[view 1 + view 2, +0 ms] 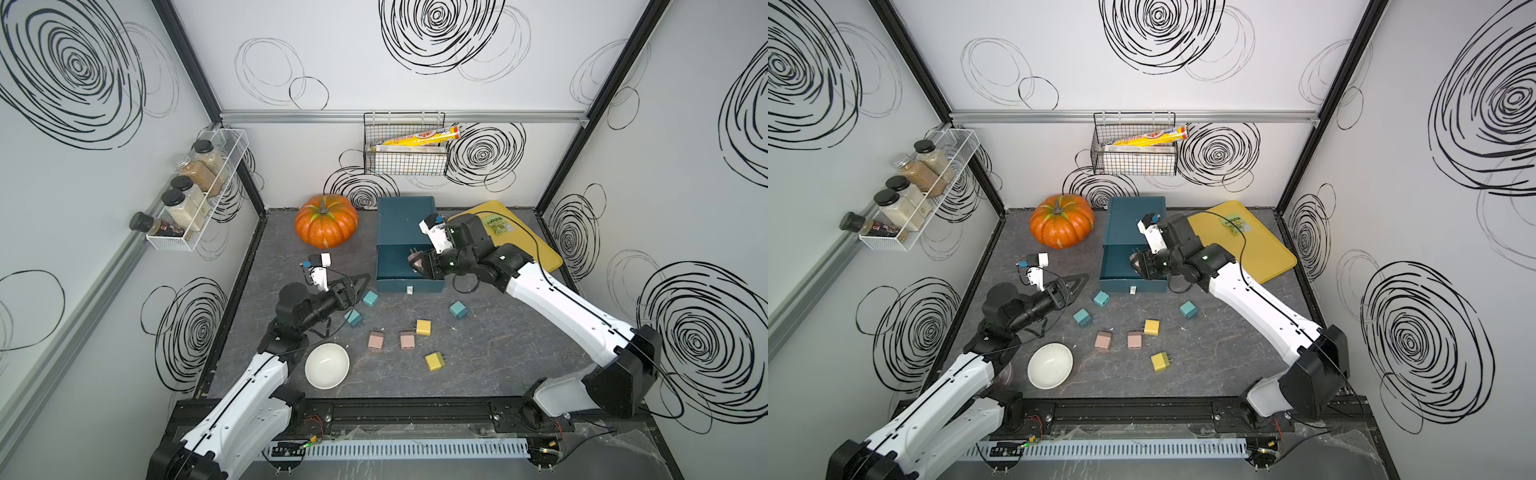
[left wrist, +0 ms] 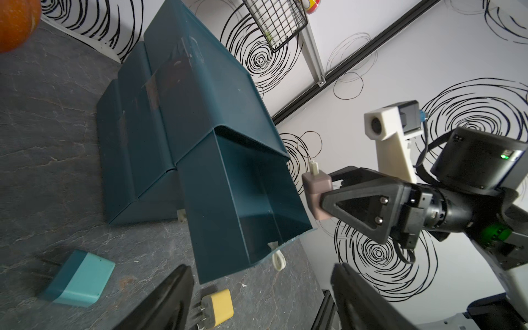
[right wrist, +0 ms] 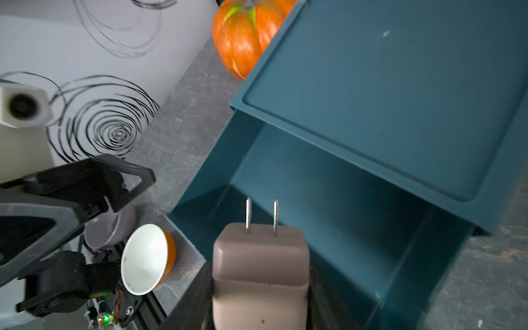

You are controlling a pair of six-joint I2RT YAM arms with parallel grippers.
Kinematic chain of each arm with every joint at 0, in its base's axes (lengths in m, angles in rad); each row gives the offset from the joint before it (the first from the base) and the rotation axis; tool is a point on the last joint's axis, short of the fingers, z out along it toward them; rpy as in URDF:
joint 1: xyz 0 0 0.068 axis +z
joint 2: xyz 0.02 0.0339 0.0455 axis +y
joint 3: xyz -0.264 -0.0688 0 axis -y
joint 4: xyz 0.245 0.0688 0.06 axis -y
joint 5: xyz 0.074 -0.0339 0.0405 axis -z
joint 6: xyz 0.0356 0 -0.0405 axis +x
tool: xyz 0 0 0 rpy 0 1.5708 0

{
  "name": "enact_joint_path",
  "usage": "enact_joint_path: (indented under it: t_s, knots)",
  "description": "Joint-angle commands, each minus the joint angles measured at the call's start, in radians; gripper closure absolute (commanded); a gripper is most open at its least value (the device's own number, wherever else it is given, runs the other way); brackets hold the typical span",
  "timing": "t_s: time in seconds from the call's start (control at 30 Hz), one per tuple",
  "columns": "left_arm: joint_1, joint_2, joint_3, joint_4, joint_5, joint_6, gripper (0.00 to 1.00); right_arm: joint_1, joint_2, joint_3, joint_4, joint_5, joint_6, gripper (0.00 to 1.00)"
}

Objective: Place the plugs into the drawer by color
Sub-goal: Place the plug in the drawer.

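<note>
My right gripper is going to the open drawer's bottom (image 1: 407,260) (image 3: 331,189), midway across and close to the chest. It will let go of the dusty pink plug there.
The dark teal drawer (image 1: 405,224) chest stands at the back middle, its top drawer (image 1: 395,272) pulled out and empty inside. My right gripper (image 1: 419,266) is shut on a dusty pink plug (image 3: 260,268), prongs pointing away, held above the open drawer (image 3: 328,200). Several plugs lie on the table in front: teal ones (image 1: 369,298) (image 1: 353,318) (image 1: 457,309), yellow ones (image 1: 423,327) (image 1: 434,361), pink ones (image 1: 376,340) (image 1: 407,340). My left gripper (image 2: 263,300) hangs open and empty just left of the drawer front, above a teal plug.
An orange pumpkin (image 1: 326,226) sits left of the chest. A white bowl (image 1: 327,365) lies by the left arm near the front edge. A yellow tray (image 1: 515,241) lies at the back right under the right arm. A wire basket (image 1: 405,145) and a spice rack (image 1: 195,199) hang on the walls.
</note>
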Motion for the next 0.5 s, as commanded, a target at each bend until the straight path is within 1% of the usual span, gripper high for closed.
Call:
enact_joint_path:
  t_s: [0.0,0.13,0.23,0.3,0.47]
  knots:
    - [-0.034,0.022,0.007,0.020,-0.036,0.049,0.18,0.020,0.039,0.056,-0.076,0.095,-0.026,0.89]
    - [-0.066,0.034,0.012,0.008,-0.074,0.069,0.17,0.020,0.090,0.079,-0.095,0.122,-0.040,0.89]
    - [-0.076,0.046,0.017,0.004,-0.082,0.075,0.17,0.020,0.124,0.105,-0.112,0.165,-0.045,0.89]
    - [-0.085,0.057,0.020,0.001,-0.088,0.079,0.17,0.020,0.158,0.126,-0.137,0.170,-0.058,0.89]
    - [-0.097,0.072,0.026,-0.003,-0.098,0.085,0.17,0.022,0.268,0.232,-0.225,0.184,-0.077,0.91]
